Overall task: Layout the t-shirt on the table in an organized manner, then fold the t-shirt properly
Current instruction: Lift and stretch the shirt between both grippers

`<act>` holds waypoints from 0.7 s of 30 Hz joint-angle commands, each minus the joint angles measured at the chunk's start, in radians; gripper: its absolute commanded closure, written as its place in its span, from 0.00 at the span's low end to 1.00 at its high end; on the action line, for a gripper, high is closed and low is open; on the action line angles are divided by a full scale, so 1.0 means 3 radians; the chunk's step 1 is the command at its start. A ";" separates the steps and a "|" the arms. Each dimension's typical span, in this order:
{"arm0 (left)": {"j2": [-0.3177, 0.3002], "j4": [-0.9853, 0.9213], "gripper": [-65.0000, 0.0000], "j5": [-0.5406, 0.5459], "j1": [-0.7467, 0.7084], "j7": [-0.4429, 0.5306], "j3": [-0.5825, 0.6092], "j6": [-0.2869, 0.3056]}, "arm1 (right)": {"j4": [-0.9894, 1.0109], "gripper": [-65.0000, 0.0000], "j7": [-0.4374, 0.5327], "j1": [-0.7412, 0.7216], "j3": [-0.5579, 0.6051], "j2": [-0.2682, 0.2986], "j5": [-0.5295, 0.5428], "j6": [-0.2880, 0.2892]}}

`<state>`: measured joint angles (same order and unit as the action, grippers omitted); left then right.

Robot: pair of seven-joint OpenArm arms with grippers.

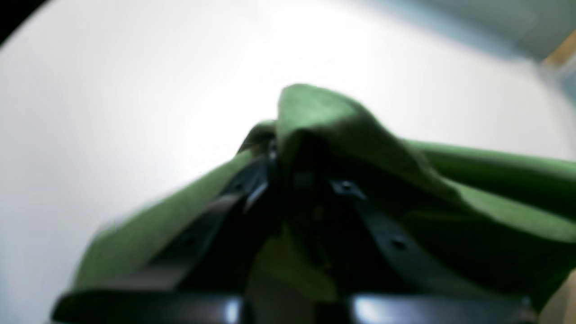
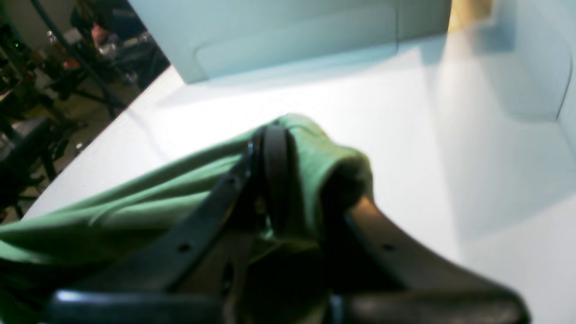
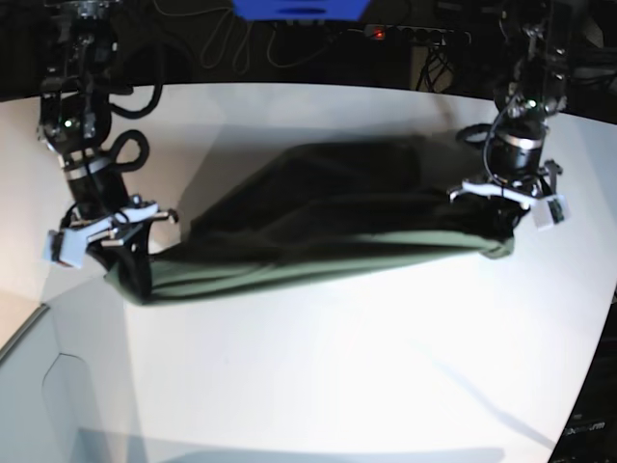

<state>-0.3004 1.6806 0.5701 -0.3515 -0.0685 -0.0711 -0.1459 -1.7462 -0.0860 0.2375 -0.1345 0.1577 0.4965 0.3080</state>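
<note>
The t-shirt bunches thickly over my left gripper's fingers, so I need to lower that end, open and pinch its tip (image 3: 498, 251) before spreading the t-shirt.
The olive-green t-shirt (image 3: 318, 241) hangs stretched between my two grippers above the white table (image 3: 366, 367), sagging in the middle as a long band. My left gripper (image 3: 501, 241), on the base view's right, is shut on one end of the shirt; in the left wrist view the fabric (image 1: 333, 117) bunches over the closed fingers (image 1: 387, 234). My right gripper (image 3: 125, 265), on the base view's left, is shut on the other end; in the right wrist view the cloth (image 2: 315, 157) wraps around the fingers (image 2: 274, 166). The label does not show.
A pale grey panel (image 2: 292, 36) stands at the table's edge in the right wrist view. Dark floor with stands and cables (image 2: 49, 81) lies beyond the table. Cables and a blue object (image 3: 299, 10) sit behind the far edge.
</note>
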 commanded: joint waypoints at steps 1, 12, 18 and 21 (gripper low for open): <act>0.0048 0.0006 0.90 -0.0021 -0.0007 0.0108 -0.0047 -0.0053 | -0.0018 1.00 0.0146 -0.0032 -0.0025 0.0039 0.0030 -0.0012; 0.0329 0.0170 0.45 -0.0026 -0.0549 0.0139 -0.0083 -0.0048 | 0.0059 1.00 0.0146 0.0034 -0.0050 0.0050 0.0030 -0.0012; 0.0349 0.0635 0.45 -0.0016 -0.0606 0.0113 -0.0533 -0.0048 | 0.0059 1.00 0.0146 0.0034 -0.0050 0.0055 0.0030 -0.0012; 0.0329 0.0743 0.44 0.0107 -0.0549 0.0108 -0.0676 -0.0048 | 0.0059 1.00 0.0146 0.0034 -0.0050 0.0050 0.0030 -0.0012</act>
<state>-0.1917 1.8854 0.6041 -0.5175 -0.0563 -0.2687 -0.1635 -1.7100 -0.0792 0.2558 -0.1436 0.1650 0.4950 0.3069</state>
